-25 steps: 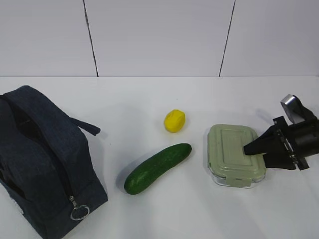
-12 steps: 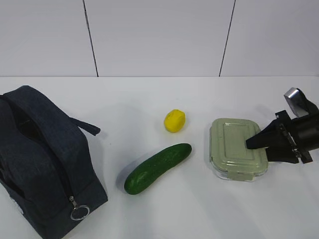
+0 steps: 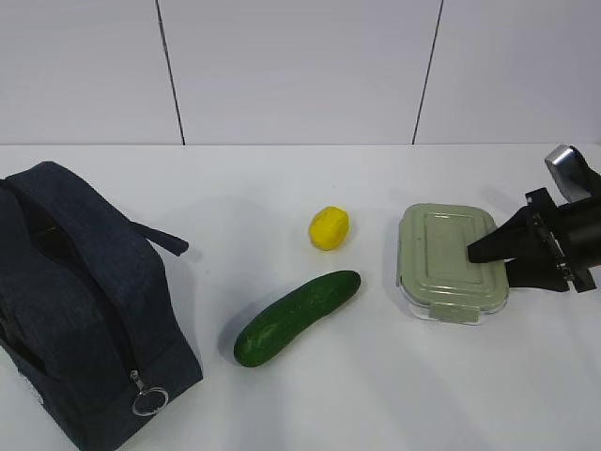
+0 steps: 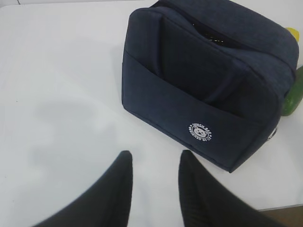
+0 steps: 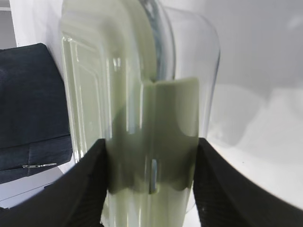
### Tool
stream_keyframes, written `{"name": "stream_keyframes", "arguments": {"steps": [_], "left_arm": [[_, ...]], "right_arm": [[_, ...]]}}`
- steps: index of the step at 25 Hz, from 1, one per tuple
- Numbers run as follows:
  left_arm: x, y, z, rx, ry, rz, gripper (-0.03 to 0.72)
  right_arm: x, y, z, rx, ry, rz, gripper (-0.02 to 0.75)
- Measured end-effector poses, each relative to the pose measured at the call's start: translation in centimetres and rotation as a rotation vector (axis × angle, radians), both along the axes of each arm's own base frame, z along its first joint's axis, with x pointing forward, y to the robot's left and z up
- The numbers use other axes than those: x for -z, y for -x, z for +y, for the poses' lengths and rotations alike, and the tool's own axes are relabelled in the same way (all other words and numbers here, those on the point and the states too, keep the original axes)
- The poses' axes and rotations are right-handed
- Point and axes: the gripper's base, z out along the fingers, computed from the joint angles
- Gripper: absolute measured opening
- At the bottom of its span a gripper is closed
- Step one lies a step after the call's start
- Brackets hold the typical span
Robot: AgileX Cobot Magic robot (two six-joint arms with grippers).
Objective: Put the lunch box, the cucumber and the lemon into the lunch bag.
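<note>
My left gripper needs to take hold of the lunch bag at its opening's edge [image 3: 26, 242] [image 4: 199, 38], on the side that has the white logo.
My right gripper [image 3: 481, 252] is shut on the right end of the lunch box [image 3: 447, 259], which has a sage-green lid and hangs just above the table. In the right wrist view the box [image 5: 137, 85] fills the space between both fingers of the gripper [image 5: 151, 147]. The dark green cucumber [image 3: 296, 317] lies at the table's centre, with the yellow lemon [image 3: 329, 227] behind it. The navy lunch bag [image 3: 75, 301] stands at the left. My left gripper [image 4: 154, 158] is open and empty over bare table, in front of the bag [image 4: 208, 80].
The bag's metal ring pull [image 3: 149, 401] hangs at its near corner and a handle loop [image 3: 161, 239] sticks out to the right. In the left wrist view the cucumber's end [image 4: 294, 94] and the lemon [image 4: 293, 33] peek out behind the bag.
My right gripper has moved up and to the right with the lunch box in it, lifting the box off the table. The cucumber, lemon and bag have not moved.
</note>
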Motion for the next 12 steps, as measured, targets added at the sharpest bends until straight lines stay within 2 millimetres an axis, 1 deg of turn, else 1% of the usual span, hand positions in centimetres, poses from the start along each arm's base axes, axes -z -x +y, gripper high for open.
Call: {"name": "stream_keyframes", "arguments": {"steps": [4,7,9,12], "left_arm": [[0.0,0.0,0.0,-0.009,0.015,0.0,0.242],[-0.2,-0.4,-0.1,-0.084,0.151,0.013,0.242],[-0.8,-1.1,-0.2,-0.122,0.242,0.003,0.242],[-2.3,-3.2,-0.9,-0.111,0.356,-0.062,0.242]], "right_arm": [[-0.5,0.0,0.0,0.002,0.003,-0.011,0.391],[-0.6,0.0,0.0,0.002,0.004,-0.015,0.391],[-0.7,0.0,0.0,0.002,0.005,-0.017,0.391],[-0.7,0.0,0.0,0.002,0.005,-0.018,0.391]]}}
